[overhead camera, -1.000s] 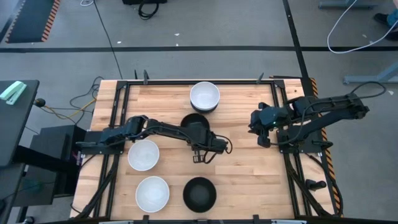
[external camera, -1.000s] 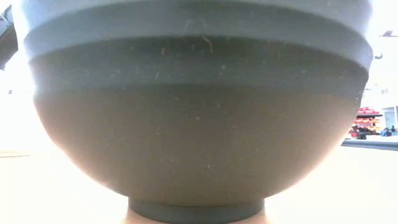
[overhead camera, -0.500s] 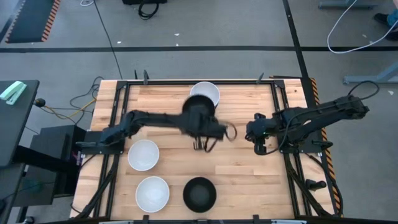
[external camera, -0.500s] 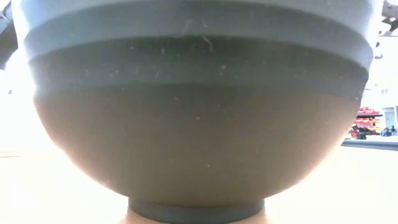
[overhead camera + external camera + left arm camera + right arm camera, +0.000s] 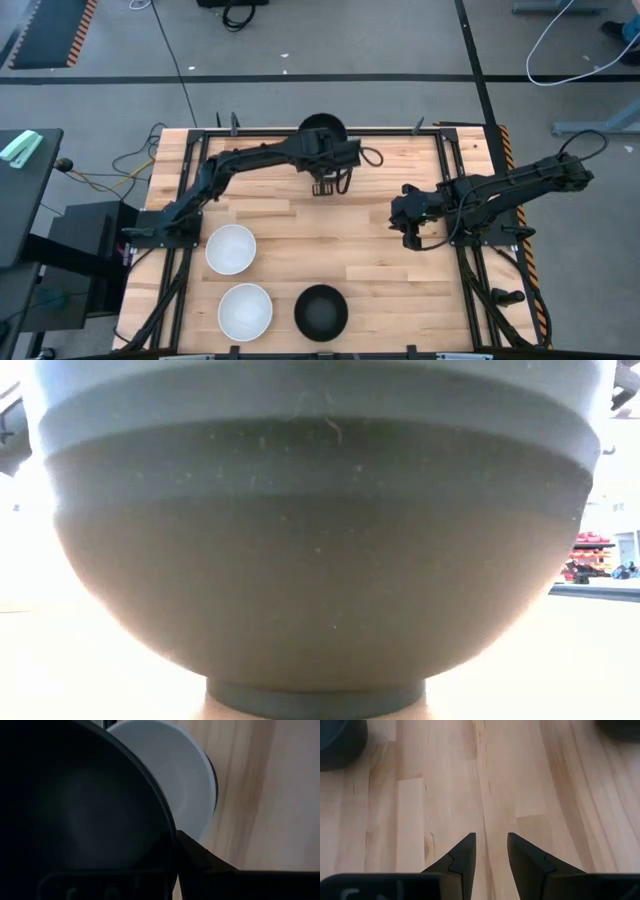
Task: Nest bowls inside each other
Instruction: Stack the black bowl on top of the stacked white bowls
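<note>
Next, my left gripper releases the black bowl inside the white bowl of the stack (image 5: 314, 149) (image 5: 157, 781) at the far edge of the table.
My left gripper (image 5: 326, 150) is shut on a matte black bowl (image 5: 320, 129) and holds it at the table's far edge, above the stack there. The high view hides that stack. The left wrist view shows its white bowl (image 5: 187, 772) just beyond the black bowl (image 5: 75, 820), with a dark rim under it. My right gripper (image 5: 409, 222) hovers open over bare wood right of the middle (image 5: 491, 847). Two white bowls (image 5: 231, 248) (image 5: 245, 310) and one black bowl (image 5: 321, 311) stand on their feet near the near-left edge. The black one fills the low view (image 5: 320, 560). My left gripper holds the black bowl by its rim on the near side (image 5: 169, 832). One finger (image 5: 195, 856) shows outside the wall; the bowl's dark inside hides the other. The bowl is lifted clear above the white bowl.
The left arm (image 5: 250, 160) stretches from the left edge across the far half of the table. Bare wood lies in the middle and on the right. A black frame rail (image 5: 180, 200) borders the table. A dark bowl (image 5: 340, 740) shows at the edge of the right wrist view.
My left gripper has carried the black bowl from the table's middle toward the far edge and up, so it now covers the white bowl of the far stack. My right gripper has drifted a little toward the left and near edges.
</note>
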`<state>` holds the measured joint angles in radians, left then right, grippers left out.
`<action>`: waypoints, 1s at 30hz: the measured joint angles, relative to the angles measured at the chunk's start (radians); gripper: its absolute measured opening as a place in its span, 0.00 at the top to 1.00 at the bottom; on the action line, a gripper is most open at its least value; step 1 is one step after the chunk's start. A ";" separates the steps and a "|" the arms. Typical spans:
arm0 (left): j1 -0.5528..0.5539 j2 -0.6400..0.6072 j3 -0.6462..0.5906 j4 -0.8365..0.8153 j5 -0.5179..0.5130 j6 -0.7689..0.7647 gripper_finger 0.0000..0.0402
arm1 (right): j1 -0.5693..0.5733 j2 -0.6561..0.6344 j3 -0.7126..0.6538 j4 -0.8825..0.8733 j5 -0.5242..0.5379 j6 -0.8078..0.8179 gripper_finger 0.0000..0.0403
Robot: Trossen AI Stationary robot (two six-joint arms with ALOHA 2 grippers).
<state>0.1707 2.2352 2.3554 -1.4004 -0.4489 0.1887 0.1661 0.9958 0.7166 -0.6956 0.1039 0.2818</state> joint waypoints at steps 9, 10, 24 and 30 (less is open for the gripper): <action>0.082 -0.002 0.000 0.086 0.154 0.085 0.97 | -0.006 0.000 0.000 0.033 0.000 -0.055 0.71; 0.088 -0.002 0.000 0.086 0.181 0.085 0.97 | -0.011 0.000 0.000 0.033 0.000 -0.057 0.71; 0.100 0.006 -0.003 0.001 0.330 0.086 0.97 | -0.096 0.000 0.000 0.032 0.000 -0.102 0.71; 0.100 0.022 -0.062 -0.005 0.343 0.090 0.97 | -0.099 0.000 0.000 0.040 0.000 -0.111 0.71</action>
<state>0.2707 2.2573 2.2930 -1.4054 -0.1060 0.2786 0.0669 0.9958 0.7166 -0.6557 0.1040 0.1713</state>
